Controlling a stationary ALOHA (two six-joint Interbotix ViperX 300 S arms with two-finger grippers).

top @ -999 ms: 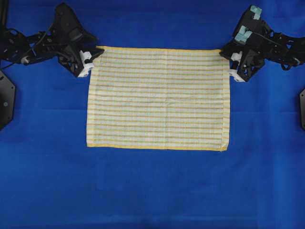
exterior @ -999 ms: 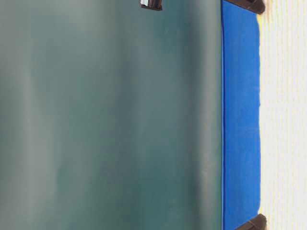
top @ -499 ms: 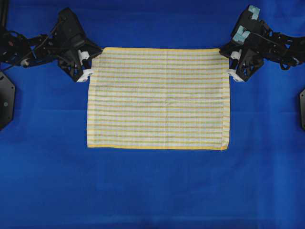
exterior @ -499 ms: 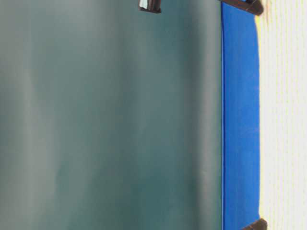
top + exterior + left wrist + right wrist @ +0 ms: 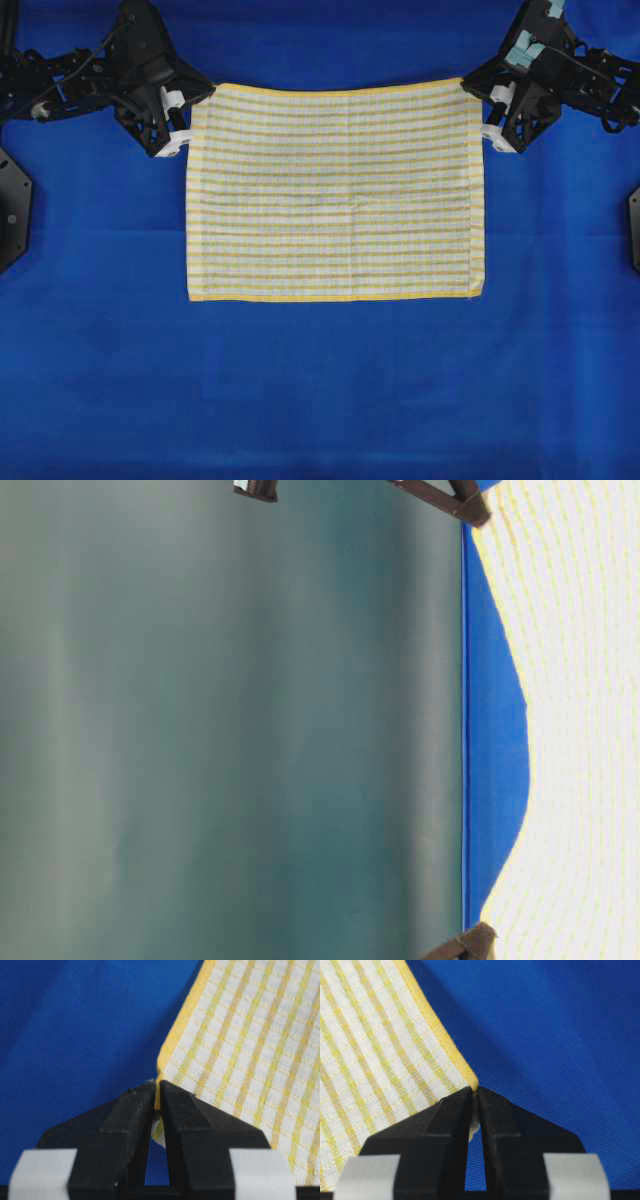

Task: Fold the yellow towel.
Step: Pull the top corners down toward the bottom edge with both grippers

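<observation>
Next, the left gripper releases the raised corner of the yellow towel, now held off the blue cloth, on the towel's near corner [image 5: 195, 296] along the same side.
The yellow towel [image 5: 335, 190], white with fine yellow stripes and yellow hems, lies spread on the blue cloth with its far edge raised off the surface. My left gripper [image 5: 196, 102] is shut on the towel's far left corner [image 5: 158, 1091]. At the far right corner [image 5: 473, 1085] my right gripper [image 5: 473, 92] is shut on the hem. In the table-level view the towel [image 5: 580, 730] sags in the middle between the two black fingertips [image 5: 472, 508]. The near edge [image 5: 335, 296] still rests on the cloth.
Plain blue cloth [image 5: 320, 400] covers the table all round the towel. Black arm bases sit at the left edge [image 5: 12, 210] and the right edge [image 5: 634, 225]. Both arms reach in from the far corners.
The left gripper has closed on the far left corner. Both grippers have risen with the far edge, which has moved away and sags, and the near edge has slid slightly toward the far side.
</observation>
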